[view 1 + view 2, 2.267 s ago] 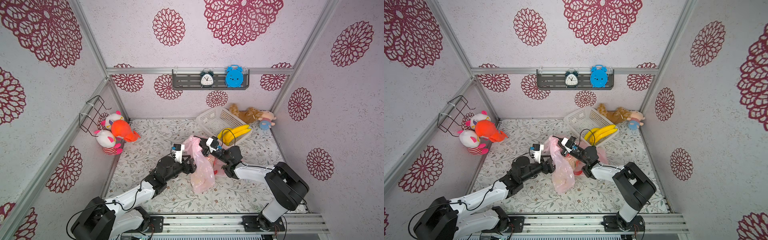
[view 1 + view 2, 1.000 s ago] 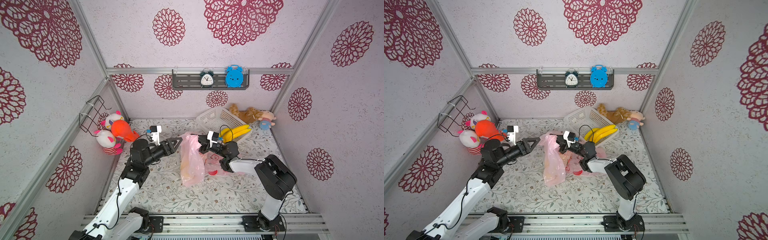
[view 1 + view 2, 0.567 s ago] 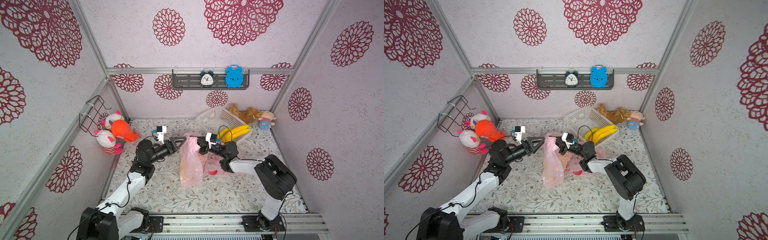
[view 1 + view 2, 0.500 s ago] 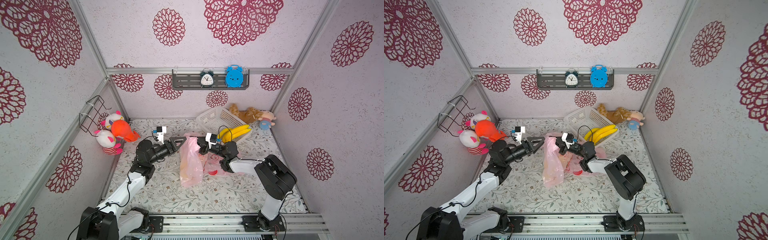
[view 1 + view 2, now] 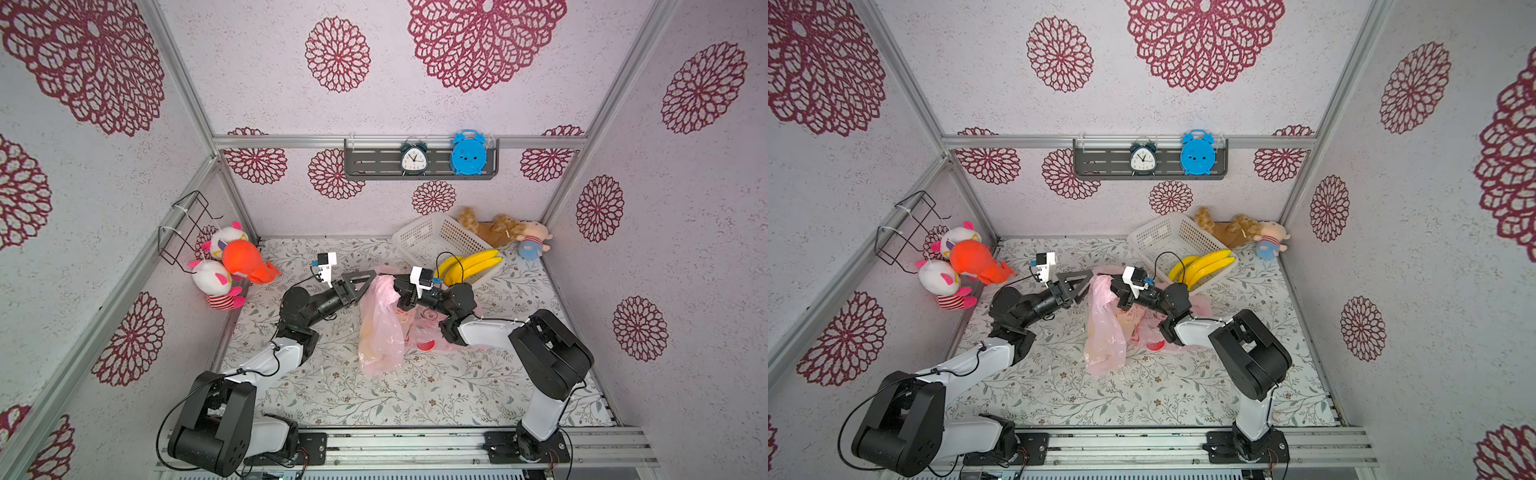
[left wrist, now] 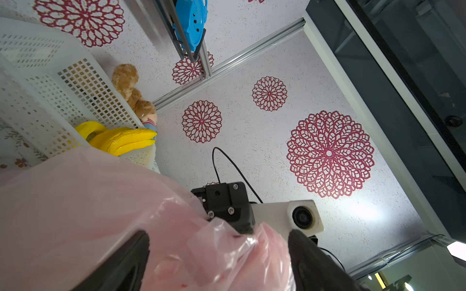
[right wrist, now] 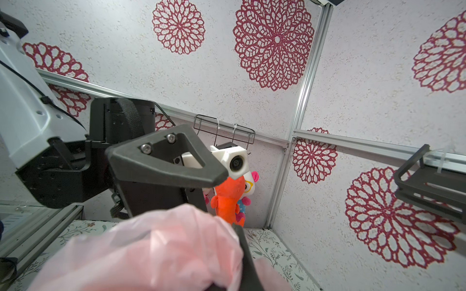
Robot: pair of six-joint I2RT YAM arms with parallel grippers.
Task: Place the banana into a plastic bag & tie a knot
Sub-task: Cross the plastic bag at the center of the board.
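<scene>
My left gripper needs to close on the film (image 6: pixel 206 254) beside the bag's bunched top before my right gripper opens for the knot, as only my right gripper holds that top now.
A pink plastic bag (image 5: pixel 380 328) (image 5: pixel 1104 328) hangs in mid-table from my right gripper (image 5: pixel 400 287) (image 5: pixel 1116 291), which is shut on the bag's bunched top. A faint yellowish shape shows through its lower half; I cannot tell what it is. My left gripper (image 5: pixel 368 284) (image 5: pixel 1084 284) stands open right beside the bag's top. In the left wrist view its fingers (image 6: pixel 126 259) straddle the pink film (image 6: pixel 201 252). Yellow bananas (image 5: pixel 469 264) (image 5: pixel 1200 264) (image 6: pixel 121 139) lie in the white basket (image 5: pixel 432 237). The right wrist view shows the bag (image 7: pixel 151 252) in its lower part.
A second pink bag (image 5: pixel 424 332) lies flat under my right forearm. Plush toys (image 5: pixel 232 266) sit at the left wall below a wire rack (image 5: pixel 187 224). A teddy and a doll (image 5: pixel 503 230) lie at the back right. A shelf with two clocks (image 5: pixel 419 160) hangs behind.
My left gripper has moved right, closer to the bag's top, and stayed about as open as before. The right gripper has kept its hold on the bag, which hangs in the same place.
</scene>
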